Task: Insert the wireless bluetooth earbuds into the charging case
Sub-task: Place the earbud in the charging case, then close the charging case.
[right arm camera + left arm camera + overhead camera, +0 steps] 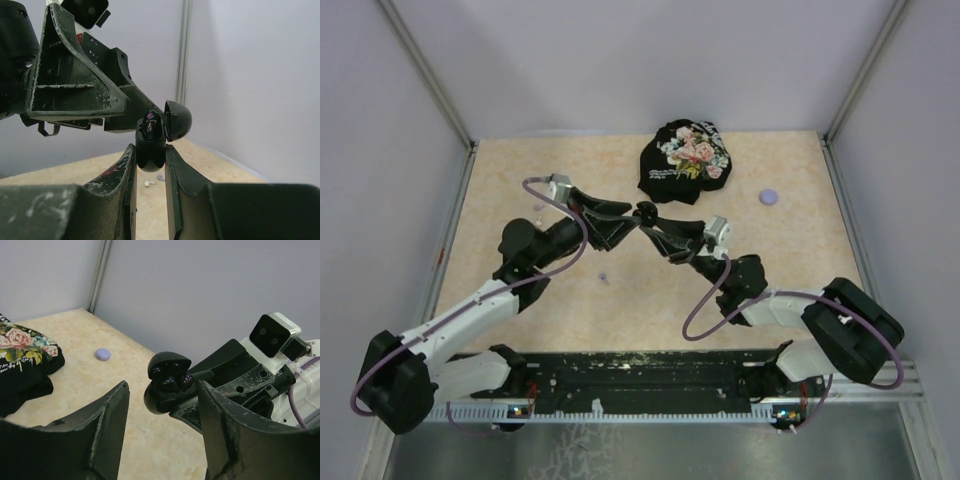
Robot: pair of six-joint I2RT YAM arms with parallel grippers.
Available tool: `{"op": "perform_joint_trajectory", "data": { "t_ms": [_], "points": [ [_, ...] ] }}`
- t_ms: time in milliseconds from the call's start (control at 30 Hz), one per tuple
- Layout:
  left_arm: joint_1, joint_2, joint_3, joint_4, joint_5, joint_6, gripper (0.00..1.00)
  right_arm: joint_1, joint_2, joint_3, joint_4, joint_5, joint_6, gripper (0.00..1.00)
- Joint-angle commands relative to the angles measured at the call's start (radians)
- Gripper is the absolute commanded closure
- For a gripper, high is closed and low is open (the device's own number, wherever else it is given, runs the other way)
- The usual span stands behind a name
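My right gripper is holding the black charging case. It will let go of it on the table [699, 227] just in front of the black floral cloth.
My right gripper [150, 151] is shut on the black charging case [150, 154] and holds it upright above the table, lid [178, 120] hinged open. Two glossy black earbuds [152, 125] sit in its wells; they also show in the left wrist view [173, 382]. My left gripper [162, 390] is open and empty, its fingers [100, 415] spread either side of the case level with its top, by the lid, apart from it. In the top view both grippers meet at the case [646, 212] over the table's middle. A white earbud [149, 183] and a lavender earbud [160, 177] lie on the table.
A black floral cloth [685, 160] lies at the back centre. A lavender puck [769, 197] sits to its right, also in the left wrist view [103, 354]. A tiny lavender piece [604, 277] lies on the table between the arms. Walls close in the back and sides.
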Motion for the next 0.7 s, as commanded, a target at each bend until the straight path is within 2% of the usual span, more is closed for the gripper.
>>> {"op": "perform_joint_trajectory", "data": {
  "t_ms": [0,100,233,433,667],
  "points": [
    [0.002,-0.039,0.072,-0.141,0.005,0.051,0.35,0.009,-0.032,0.012,0.165,-0.016,0.015,1.00],
    [0.012,-0.042,0.106,-0.212,0.060,0.062,0.31,0.009,-0.032,0.009,0.164,-0.018,0.017,1.00],
    [0.041,-0.028,0.142,-0.253,0.213,0.061,0.24,0.010,-0.031,0.010,0.163,-0.031,0.024,1.00],
    [0.119,0.008,0.175,-0.269,0.421,-0.029,0.16,0.009,-0.029,0.015,0.158,-0.079,0.048,1.00],
    [0.168,0.031,0.182,-0.244,0.527,-0.087,0.11,0.009,-0.026,0.041,0.115,-0.154,0.089,1.00]
  ]
}}
